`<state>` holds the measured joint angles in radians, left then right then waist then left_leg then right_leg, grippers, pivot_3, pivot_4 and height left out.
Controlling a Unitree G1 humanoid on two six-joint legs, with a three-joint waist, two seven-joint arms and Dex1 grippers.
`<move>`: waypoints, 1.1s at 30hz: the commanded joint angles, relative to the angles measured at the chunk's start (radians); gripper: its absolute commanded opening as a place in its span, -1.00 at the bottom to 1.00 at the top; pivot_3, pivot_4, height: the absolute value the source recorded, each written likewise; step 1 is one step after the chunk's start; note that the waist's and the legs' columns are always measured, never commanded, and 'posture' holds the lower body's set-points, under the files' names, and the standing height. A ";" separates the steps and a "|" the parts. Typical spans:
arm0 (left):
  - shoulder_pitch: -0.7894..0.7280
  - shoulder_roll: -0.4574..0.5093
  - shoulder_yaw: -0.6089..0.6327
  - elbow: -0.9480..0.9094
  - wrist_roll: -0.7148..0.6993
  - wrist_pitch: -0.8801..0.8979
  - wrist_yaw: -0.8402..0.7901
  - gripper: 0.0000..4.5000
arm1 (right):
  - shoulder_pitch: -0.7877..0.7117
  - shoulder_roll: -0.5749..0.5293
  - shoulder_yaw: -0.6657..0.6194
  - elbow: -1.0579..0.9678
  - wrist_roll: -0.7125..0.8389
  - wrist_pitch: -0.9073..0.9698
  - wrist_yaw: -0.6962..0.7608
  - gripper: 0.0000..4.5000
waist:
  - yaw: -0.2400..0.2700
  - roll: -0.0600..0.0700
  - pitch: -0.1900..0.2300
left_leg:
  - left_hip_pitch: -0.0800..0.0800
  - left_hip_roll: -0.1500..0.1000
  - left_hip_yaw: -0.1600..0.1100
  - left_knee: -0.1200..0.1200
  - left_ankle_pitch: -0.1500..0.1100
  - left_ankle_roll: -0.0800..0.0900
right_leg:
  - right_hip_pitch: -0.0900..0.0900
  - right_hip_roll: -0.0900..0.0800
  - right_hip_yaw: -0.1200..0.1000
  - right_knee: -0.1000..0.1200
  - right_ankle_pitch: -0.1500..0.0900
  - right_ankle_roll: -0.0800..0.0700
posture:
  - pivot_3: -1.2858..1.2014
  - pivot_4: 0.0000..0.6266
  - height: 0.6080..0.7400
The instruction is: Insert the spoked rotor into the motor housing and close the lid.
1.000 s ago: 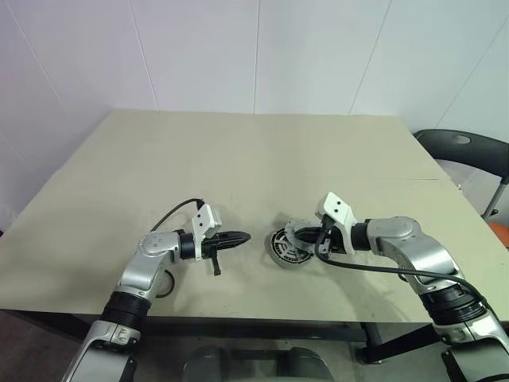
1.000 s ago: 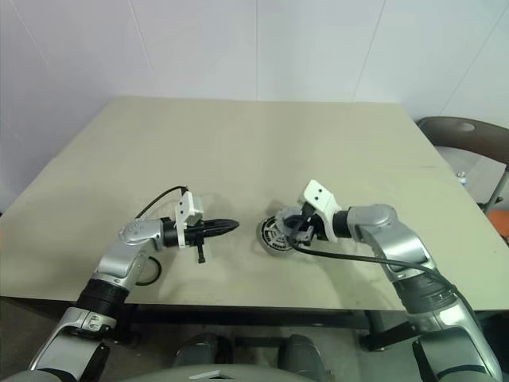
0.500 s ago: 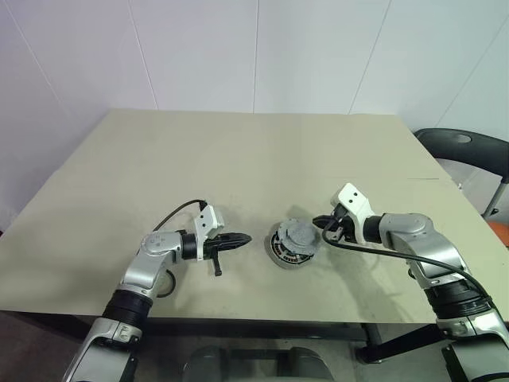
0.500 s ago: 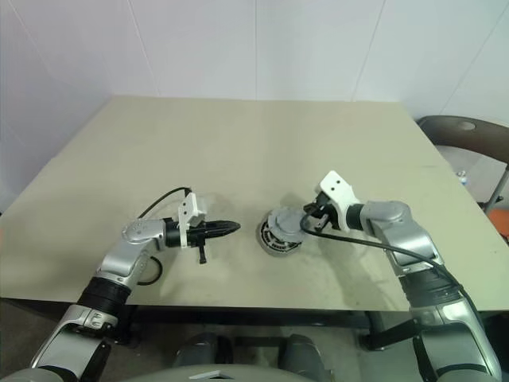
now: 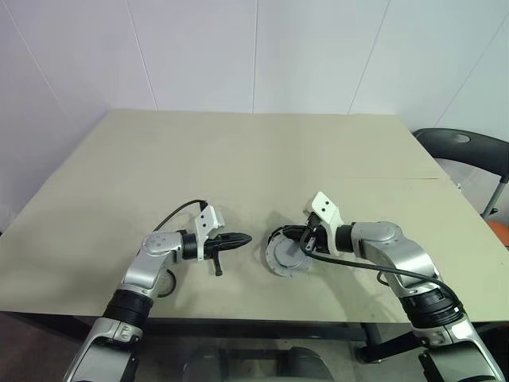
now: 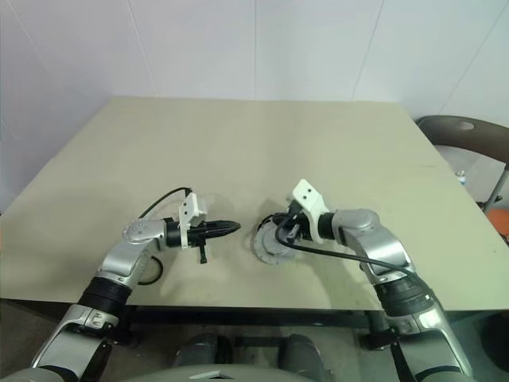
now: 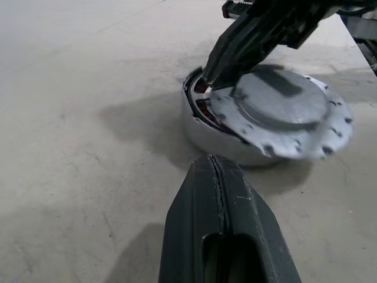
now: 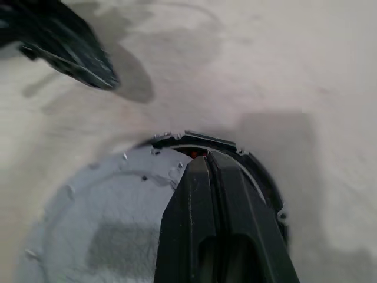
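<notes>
The lid sits crooked and leaves the housing's windings open at one side, so my right gripper will open wide, grab the lid's raised middle [image 7: 284,98] and center it.
The motor housing [image 5: 277,237] sits on the table near the front edge, its copper windings [image 7: 203,109] showing at one open side. The grey lid [image 5: 288,256] lies askew on top of it, overhanging the near side. The spoked rotor is hidden. My right gripper [image 5: 304,238] is shut with nothing held, and its tip [image 7: 215,73] rests at the lid's far edge, by the uncovered rim [image 8: 259,177]. A short gap to the left of the housing, my left gripper [image 5: 242,238] is shut and empty, lying level and pointing right at the housing.
The beige table [image 5: 254,159] stretches wide beyond the housing. A dark chair [image 5: 469,155] stands off its right edge. A black cable [image 5: 175,213] loops at the left wrist, and the table's front edge runs close below both arms.
The right gripper drew away to the right, then came back left onto the housing. The lid has slid from the far right of the housing toward the near side. The left gripper stayed still.
</notes>
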<state>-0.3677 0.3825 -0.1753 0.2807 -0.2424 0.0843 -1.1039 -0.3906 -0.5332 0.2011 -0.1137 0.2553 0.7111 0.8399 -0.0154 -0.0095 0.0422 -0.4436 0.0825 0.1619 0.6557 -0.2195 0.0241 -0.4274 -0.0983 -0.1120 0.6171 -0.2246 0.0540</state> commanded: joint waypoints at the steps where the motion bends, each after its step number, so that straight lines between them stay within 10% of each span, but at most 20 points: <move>1: -0.022 0.001 0.007 -0.014 0.002 -0.012 0.003 -1.00 | -0.037 0.021 -0.053 0.045 -0.026 -0.051 -0.076 -0.98 | 0.000 0.000 0.000 | 0.000 0.000 0.000 0.000 0.000 0.000 | 0.000 0.000 0.000 0.000 0.000 0.000 | 0.03 -1.00 1.00; 14: -0.033 -0.007 0.003 0.002 0.017 -0.017 0.012 -1.00 | -0.026 -0.016 -0.185 -0.008 0.144 0.007 0.005 -0.98 | 0.002 0.000 0.000 | 0.000 0.000 0.000 -0.002 0.000 0.000 | 0.000 0.000 0.000 0.000 0.000 0.000 | 0.03 -1.00 1.00; 28: -0.031 -0.004 -0.004 0.008 0.022 -0.019 0.015 -1.00 | 0.062 0.007 -0.146 -0.167 0.196 0.100 -0.044 0.89 | 0.003 0.000 0.000 | 0.001 0.000 0.000 -0.002 0.000 0.000 | 0.000 0.000 0.000 -0.001 0.000 0.000 | 0.03 -1.00 1.00; 33: -0.032 -0.001 -0.004 0.013 0.026 -0.020 0.016 -1.00 | 0.084 -0.004 -0.066 -0.161 0.155 0.099 -0.060 0.98 | 0.001 0.000 0.000 | 0.000 0.000 0.000 -0.003 0.000 0.000 | 0.000 0.000 0.000 -0.002 0.000 0.000 | 0.03 -1.00 1.00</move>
<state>-0.3716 0.3802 -0.1804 0.3059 -0.2243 0.0795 -1.0877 -0.3037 -0.5292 0.1135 -0.2436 0.4227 0.8196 0.7822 -0.0142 -0.0092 0.0423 -0.4433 0.0821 0.1620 0.6530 -0.2195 0.0240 -0.4275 -0.0985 -0.1120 0.6148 -0.2246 0.0540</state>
